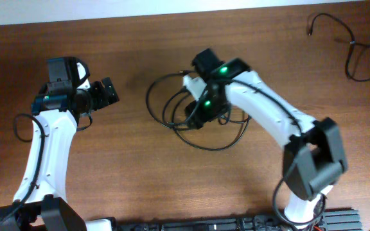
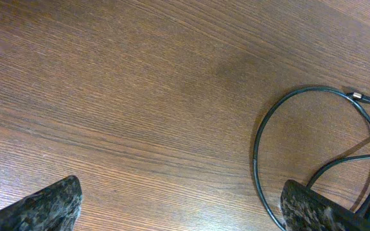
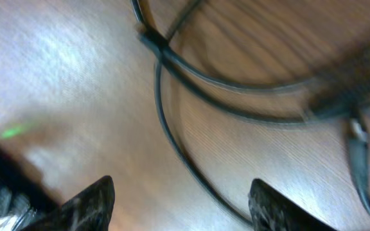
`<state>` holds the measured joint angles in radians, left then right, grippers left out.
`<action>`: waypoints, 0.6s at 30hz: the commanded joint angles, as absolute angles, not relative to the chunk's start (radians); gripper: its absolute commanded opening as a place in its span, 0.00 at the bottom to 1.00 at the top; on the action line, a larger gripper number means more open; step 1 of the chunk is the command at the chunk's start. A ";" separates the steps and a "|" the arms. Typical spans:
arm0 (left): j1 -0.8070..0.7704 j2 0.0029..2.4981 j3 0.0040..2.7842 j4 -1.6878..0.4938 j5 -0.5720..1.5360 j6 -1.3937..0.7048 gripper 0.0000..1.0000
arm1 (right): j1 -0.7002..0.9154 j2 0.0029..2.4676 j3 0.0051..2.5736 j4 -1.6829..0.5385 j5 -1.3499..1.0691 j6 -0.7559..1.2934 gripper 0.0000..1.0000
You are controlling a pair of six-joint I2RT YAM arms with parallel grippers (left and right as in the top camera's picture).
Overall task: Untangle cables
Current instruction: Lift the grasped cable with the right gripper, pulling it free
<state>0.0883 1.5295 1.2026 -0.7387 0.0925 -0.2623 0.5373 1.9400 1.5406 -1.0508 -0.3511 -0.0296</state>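
Observation:
The robot's right gripper will close on the cable bundle's strand crossing (image 1: pixel 172 126) (image 3: pixel 156 46), on the side of the bundle toward the left gripper.
A bundle of thin black cables (image 1: pixel 172 106) lies in loose overlapping loops at the table's middle. My right gripper (image 1: pixel 198 112) hangs right over the bundle, open, nothing between its fingers (image 3: pixel 182 199); blurred cable strands (image 3: pixel 172 70) cross just beyond them. My left gripper (image 1: pixel 110 92) is open and empty, left of the bundle; its view shows its fingers (image 2: pixel 182 205) over bare wood and a cable loop (image 2: pixel 262 135) with a small plug end (image 2: pixel 357 97) at the right. A separate black cable (image 1: pixel 358 54) lies loose at the far right corner.
The brown wooden table (image 1: pixel 133 167) carries everything. A white wall edge (image 1: pixel 76 9) runs along the back. A black rail (image 1: pixel 236 224) sits at the front edge between the arm bases.

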 commanded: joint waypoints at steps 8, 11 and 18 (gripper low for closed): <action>0.092 1.510 1.212 -0.739 0.089 -0.276 0.99 | 0.745 2.193 1.537 -0.897 -0.146 0.357 0.06; 0.092 1.510 1.212 -0.740 0.089 -0.276 0.99 | 0.732 2.167 1.570 -0.925 -0.242 0.307 0.04; 0.092 1.510 1.211 -0.748 0.089 -0.276 0.99 | 0.693 1.980 1.719 -0.668 -0.550 0.184 0.04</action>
